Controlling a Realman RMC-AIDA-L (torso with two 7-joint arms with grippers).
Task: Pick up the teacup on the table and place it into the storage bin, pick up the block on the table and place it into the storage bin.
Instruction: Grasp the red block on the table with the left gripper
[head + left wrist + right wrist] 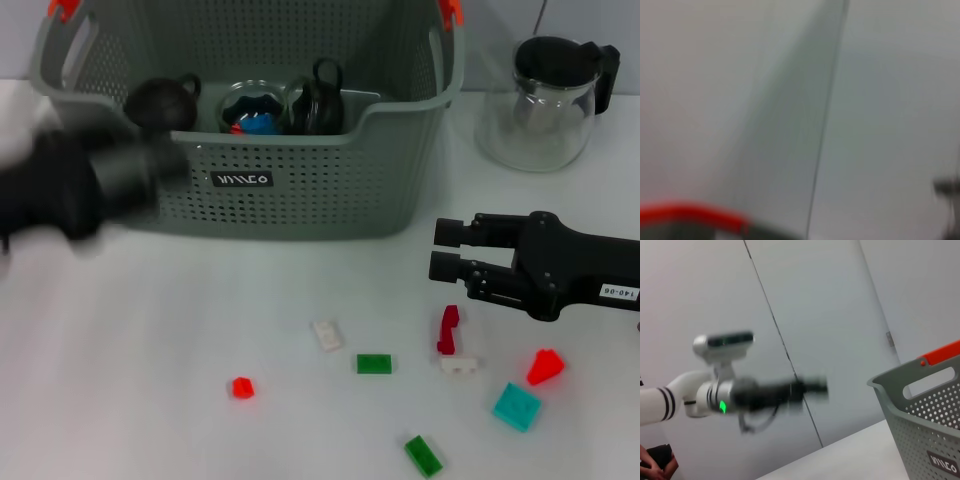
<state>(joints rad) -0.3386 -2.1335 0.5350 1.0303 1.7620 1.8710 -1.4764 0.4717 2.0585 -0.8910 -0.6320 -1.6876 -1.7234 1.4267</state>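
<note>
My left gripper needs to close its fingers on the sides of the small red block (242, 388), which is lying by itself, well away from the teal block.
The grey-green storage bin (300, 190) stands at the back of the table, and its corner also shows in the right wrist view (925, 415). Inside it lie black vessels with handles and a glass one, along with something blue and red. Several small blocks are scattered on the table in front: a white block (327, 334), a green one (374, 364), a red one (241, 387) and a dark red one (449, 328). My right gripper (447, 249) hovers above the dark red block, open and empty. My left gripper (165, 165) is a dark blur at the bin's front left wall.
A glass pitcher (545, 100) with a black lid stands right of the bin. More blocks lie at the front right: teal (517, 406), red (545, 366), green (423, 455). An orange handle clip (690, 215) fills the left wrist view's edge.
</note>
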